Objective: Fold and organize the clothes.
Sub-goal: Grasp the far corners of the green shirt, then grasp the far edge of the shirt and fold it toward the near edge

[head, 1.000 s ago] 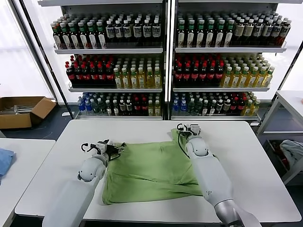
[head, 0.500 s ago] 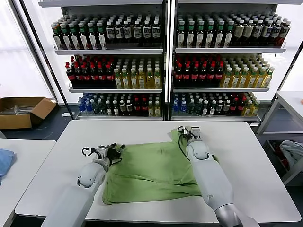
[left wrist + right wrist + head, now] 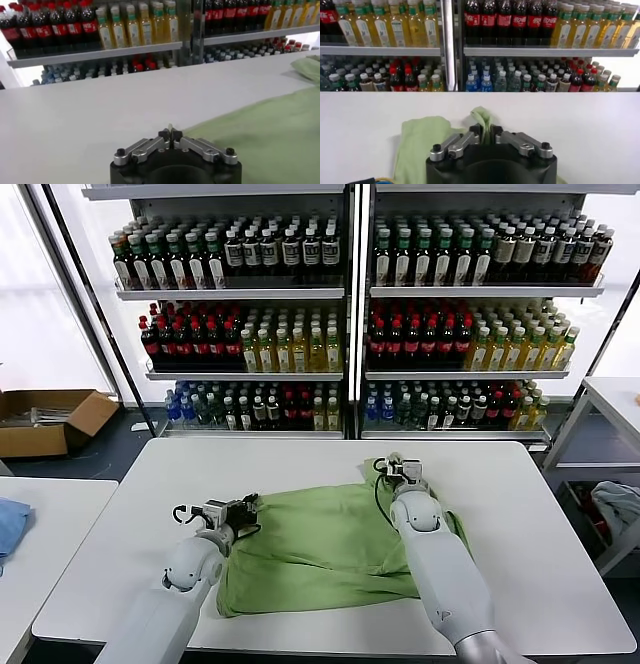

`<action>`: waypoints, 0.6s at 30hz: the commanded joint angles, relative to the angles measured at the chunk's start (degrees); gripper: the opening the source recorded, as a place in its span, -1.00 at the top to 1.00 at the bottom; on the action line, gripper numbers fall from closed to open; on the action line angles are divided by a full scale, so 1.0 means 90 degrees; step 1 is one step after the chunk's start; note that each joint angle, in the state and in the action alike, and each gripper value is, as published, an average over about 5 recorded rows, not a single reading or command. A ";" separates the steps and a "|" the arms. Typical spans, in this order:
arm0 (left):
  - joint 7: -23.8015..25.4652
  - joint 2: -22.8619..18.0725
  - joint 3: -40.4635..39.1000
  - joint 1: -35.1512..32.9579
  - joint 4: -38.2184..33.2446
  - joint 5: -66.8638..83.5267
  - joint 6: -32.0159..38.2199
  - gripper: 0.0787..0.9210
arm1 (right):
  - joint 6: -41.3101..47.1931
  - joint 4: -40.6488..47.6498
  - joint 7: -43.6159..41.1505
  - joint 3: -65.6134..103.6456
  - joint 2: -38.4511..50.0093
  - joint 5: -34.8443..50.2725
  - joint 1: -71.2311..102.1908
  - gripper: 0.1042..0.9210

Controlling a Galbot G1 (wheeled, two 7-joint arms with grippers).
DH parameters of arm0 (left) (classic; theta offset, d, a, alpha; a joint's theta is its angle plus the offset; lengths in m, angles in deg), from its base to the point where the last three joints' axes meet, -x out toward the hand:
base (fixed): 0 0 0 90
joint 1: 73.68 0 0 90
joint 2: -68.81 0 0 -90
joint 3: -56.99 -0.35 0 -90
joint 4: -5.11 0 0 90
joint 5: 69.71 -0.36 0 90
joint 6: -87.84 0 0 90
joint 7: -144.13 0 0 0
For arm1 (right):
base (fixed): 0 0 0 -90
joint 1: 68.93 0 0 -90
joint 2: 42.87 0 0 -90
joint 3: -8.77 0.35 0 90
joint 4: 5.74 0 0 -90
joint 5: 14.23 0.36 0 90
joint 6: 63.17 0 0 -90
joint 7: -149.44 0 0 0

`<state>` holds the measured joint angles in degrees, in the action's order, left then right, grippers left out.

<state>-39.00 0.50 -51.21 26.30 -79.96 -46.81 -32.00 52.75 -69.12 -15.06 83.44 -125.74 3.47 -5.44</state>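
Note:
Next, my left gripper lets go of the corner of the shirt it holds, setting it partway down the shirt's side edge (image 3: 237, 545), toward the near edge of the table.
The light green polo shirt (image 3: 320, 544) lies partly folded on the white table (image 3: 140, 484). My left gripper (image 3: 248, 506) is at the shirt's left edge, shut on a thin sliver of its cloth; in the left wrist view the gripper (image 3: 170, 134) has its tips together and the shirt (image 3: 270, 130) spreads off to one side. My right gripper (image 3: 393, 467) is at the shirt's far right corner, shut on a bunched fold; in the right wrist view the gripper (image 3: 485, 131) has the shirt's cloth (image 3: 420, 142) rising between its jaws. Collar, buttons and print are hidden.
Shelves of bottles (image 3: 340, 314) stand behind the table. A cardboard box (image 3: 45, 419) sits on the floor at the left. A blue cloth (image 3: 8, 524) lies on the left side table. A grey-blue cloth (image 3: 618, 504) hangs at the right by another table (image 3: 610, 399).
Both grippers have moved a little toward me with the cloth; the left one has also shifted slightly right. The shirt's far right corner has drawn in with the right gripper.

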 commanded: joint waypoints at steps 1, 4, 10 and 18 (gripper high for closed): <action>-0.0206 -0.0080 0.0086 -0.0026 -0.0122 0.0004 0.0844 0.97 | -0.0268 -0.0970 0.0026 0.0036 0.0103 0.0100 0.0156 0.99; -0.0285 -0.0076 0.0135 -0.0009 -0.0257 0.0012 0.1055 0.97 | -0.0447 -0.1420 0.0046 0.0034 0.0208 0.0105 0.0267 0.99; -0.0267 0.0074 0.0208 -0.0172 -0.0654 -0.0032 0.1178 0.97 | -0.0422 -0.2338 0.0235 -0.0009 0.0395 0.0228 0.0615 0.99; -0.0160 0.0380 0.0404 -0.0990 -0.1471 -0.0182 0.1084 0.97 | -0.0225 -0.3646 0.0451 0.0022 0.0746 0.0261 0.1572 0.99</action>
<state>-40.42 1.65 -48.90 23.81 -85.61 -47.51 -24.30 50.74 -88.08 -12.46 83.43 -121.62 5.42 1.08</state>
